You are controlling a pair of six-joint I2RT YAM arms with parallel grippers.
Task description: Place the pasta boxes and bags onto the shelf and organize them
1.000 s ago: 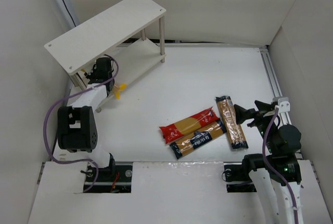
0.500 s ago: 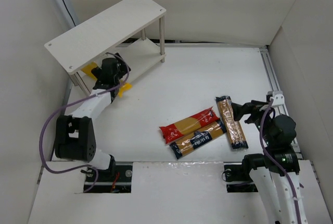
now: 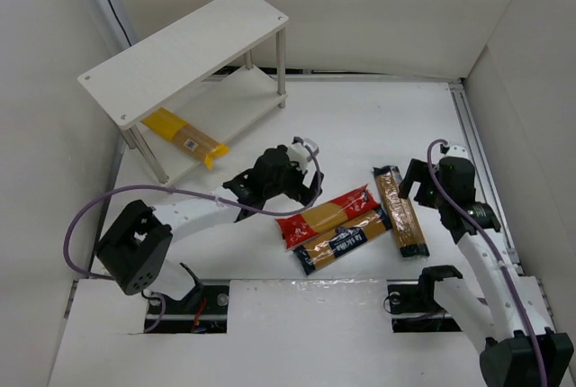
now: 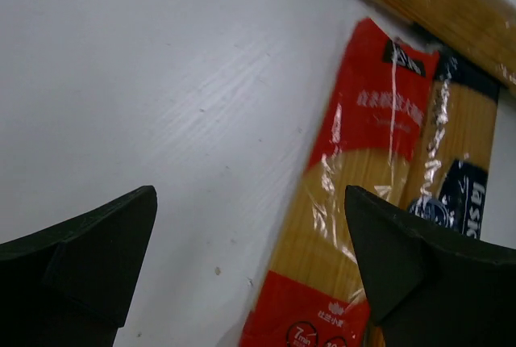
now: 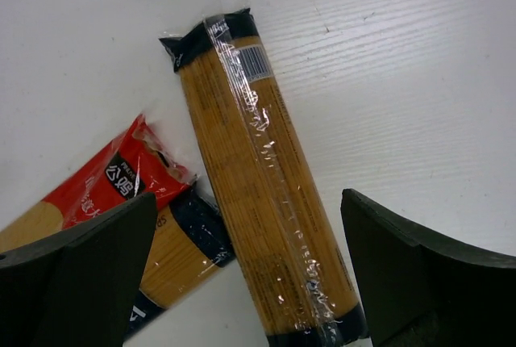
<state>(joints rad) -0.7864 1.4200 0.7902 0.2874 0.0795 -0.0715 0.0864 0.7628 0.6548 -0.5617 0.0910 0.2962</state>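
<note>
The robot's left gripper will next move to the red pack's yellow window point(image 3: 330, 216) point(image 4: 343, 202), around the middle of the pack, and close there.
The plain yellow pack point(image 3: 184, 138) lies on the lower board of the white shelf point(image 3: 180, 45), its near end sticking out past the edge. Three packs lie mid-table: red with a yellow window point(image 3: 328, 215) point(image 4: 355, 202), yellow with a dark blue label point(image 3: 343, 240) point(image 4: 459, 186), and brownish-orange with dark ends point(image 3: 401, 211) point(image 5: 258, 177). My left gripper point(image 3: 306, 191) point(image 4: 250, 202) hangs open just above the red pack's left edge, holding nothing. Open as well, my right gripper point(image 3: 416, 191) point(image 5: 250, 202) straddles the brownish-orange pack from above without touching it.
White walls close in the table on the left, back and right. A metal rail point(image 3: 477, 153) runs along the right side. The shelf's thin metal legs point(image 3: 280, 67) stand at the back left. Both arm bases sit at the near edge.
My left gripper opened, leaving the yellow pack on the lower board, and swung right to the red pack. My right arm moved forward over the brownish-orange pack.
</note>
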